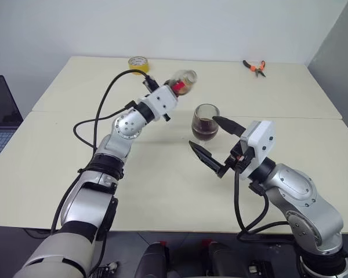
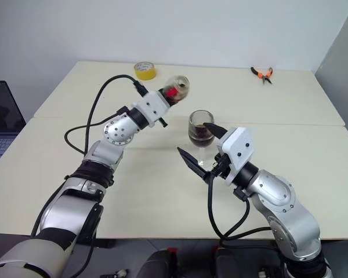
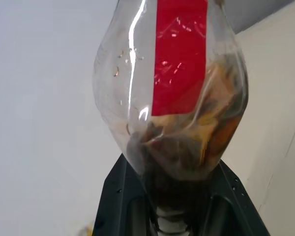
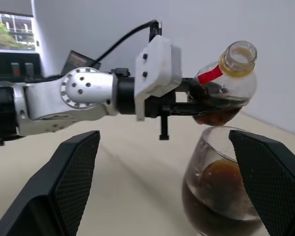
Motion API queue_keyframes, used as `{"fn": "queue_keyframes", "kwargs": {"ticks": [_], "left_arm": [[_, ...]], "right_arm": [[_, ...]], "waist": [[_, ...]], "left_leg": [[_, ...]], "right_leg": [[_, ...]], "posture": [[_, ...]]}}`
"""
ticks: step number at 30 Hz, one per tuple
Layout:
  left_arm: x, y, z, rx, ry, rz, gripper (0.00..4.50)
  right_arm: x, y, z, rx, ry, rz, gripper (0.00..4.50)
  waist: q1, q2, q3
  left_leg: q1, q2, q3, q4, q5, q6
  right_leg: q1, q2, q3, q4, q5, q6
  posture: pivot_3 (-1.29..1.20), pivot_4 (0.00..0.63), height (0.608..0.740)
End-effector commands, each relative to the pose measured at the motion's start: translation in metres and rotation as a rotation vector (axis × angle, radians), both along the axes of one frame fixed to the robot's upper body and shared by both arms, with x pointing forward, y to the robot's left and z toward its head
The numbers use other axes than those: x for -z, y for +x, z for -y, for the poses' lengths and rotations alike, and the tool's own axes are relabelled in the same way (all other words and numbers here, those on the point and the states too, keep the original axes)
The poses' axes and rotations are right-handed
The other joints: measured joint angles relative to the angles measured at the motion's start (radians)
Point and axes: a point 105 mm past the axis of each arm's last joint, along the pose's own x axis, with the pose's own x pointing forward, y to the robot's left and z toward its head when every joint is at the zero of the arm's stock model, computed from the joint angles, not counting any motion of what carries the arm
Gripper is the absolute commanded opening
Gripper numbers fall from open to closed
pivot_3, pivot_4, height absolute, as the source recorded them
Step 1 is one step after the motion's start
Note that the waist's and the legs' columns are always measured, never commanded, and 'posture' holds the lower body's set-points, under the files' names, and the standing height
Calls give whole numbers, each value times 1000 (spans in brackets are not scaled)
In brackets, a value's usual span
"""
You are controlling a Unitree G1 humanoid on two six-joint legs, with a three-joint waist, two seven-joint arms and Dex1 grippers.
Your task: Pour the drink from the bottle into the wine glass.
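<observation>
My left gripper will let go of the small clear bottle on the near side of the table seam [image 1: 130, 130], where it will face the yellow tape roll.
My left gripper [image 1: 175, 88] is shut on the body of the small clear bottle [image 1: 184, 81] with the red label and holds it in the air, up and to the left of the wine glass [image 1: 206, 121]. The bottle [image 4: 231, 88] is tilted with its uncapped mouth raised, and a little dark drink lies in its belly. Dark drink [image 4: 216, 187] fills the lower part of the glass bowl. My right gripper [image 1: 203, 132] is open near the glass, with its left finger clear of it; whether the other finger touches it I cannot tell.
A yellow tape roll [image 1: 138, 62] lies at the table's far edge behind the bottle. Orange-handled pliers [image 1: 255, 67] lie at the far right. A laptop [image 1: 0, 116] stands off the table's left side. The cream table [image 1: 162, 191] spreads wide in front.
</observation>
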Motion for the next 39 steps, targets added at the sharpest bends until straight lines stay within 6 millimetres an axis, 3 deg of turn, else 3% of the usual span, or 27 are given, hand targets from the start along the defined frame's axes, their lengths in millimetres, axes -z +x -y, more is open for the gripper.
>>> {"fn": "queue_keyframes", "kwargs": {"ticks": [1,4,9,17,26,39], "left_arm": [[-3,-4,-12,-33,-137,-57,580],[21,-10,-28,-89,-258,-171,576],[44,-12,-62,-238,-450,-286,575],[56,-8,-92,-358,-539,-331,574],[59,0,-101,-404,-604,-350,561],[65,8,-97,-370,-633,-375,561]], "right_arm": [[-17,-10,-2,-39,24,64,4500],[-15,-1,2,19,1,64,4500],[-14,-1,2,3,6,34,4500],[-6,3,1,-18,-70,-36,4500],[-4,2,4,-8,-104,-59,4500],[-3,-1,3,-17,-118,-52,4500]], "waist": [[-6,0,0],[-8,0,0],[-8,0,0],[-6,0,-1],[-6,0,-1],[-6,0,-1]], "left_leg": [[0,0,0,0,0,0],[0,0,-1,0,0,0],[0,1,-2,0,0,0],[0,0,-2,1,-2,3],[0,0,-2,1,-2,3],[0,0,-2,1,-2,3]], "right_leg": [[0,0,0,0,0,0],[0,0,0,1,0,0],[0,0,-1,2,0,0],[0,0,-1,2,0,0],[0,0,-1,2,0,0],[0,0,-1,2,0,0]], "posture": [[0,150,740],[0,150,740],[0,150,740],[0,150,740],[0,150,740],[0,150,740]]}}
